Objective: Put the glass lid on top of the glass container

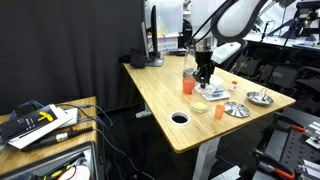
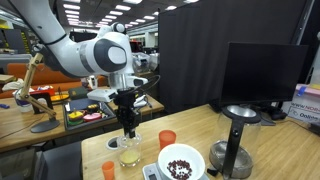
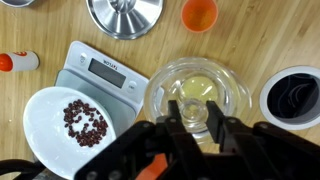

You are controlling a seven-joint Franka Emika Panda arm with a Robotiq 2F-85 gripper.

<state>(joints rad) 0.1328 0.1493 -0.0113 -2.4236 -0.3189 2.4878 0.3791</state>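
Note:
The robot's gripper will release the glass lid on the rim of the glass container [image 1: 198, 106] [image 3: 200, 93], over the yellowish liquid.
In the wrist view the round glass lid [image 3: 200, 85] sits level over the glass container [image 3: 157, 108], which holds a yellowish liquid. My gripper [image 3: 194, 114] is straight above it, with its two black fingers closed on the lid's small clear knob. I cannot tell whether the lid rests on the rim or hangs just above it. In both exterior views the gripper [image 2: 128, 132] [image 1: 203, 76] points straight down over the container [image 2: 128, 155] near one end of the table.
A white bowl of dark beans [image 3: 68, 120] stands on a white scale [image 3: 105, 70] beside the container. An orange cup [image 3: 199, 14], a metal dish [image 3: 125, 14], a white-rimmed cable hole with a dark inside [image 3: 293, 97] and a small orange-capped bottle [image 3: 14, 62] surround it.

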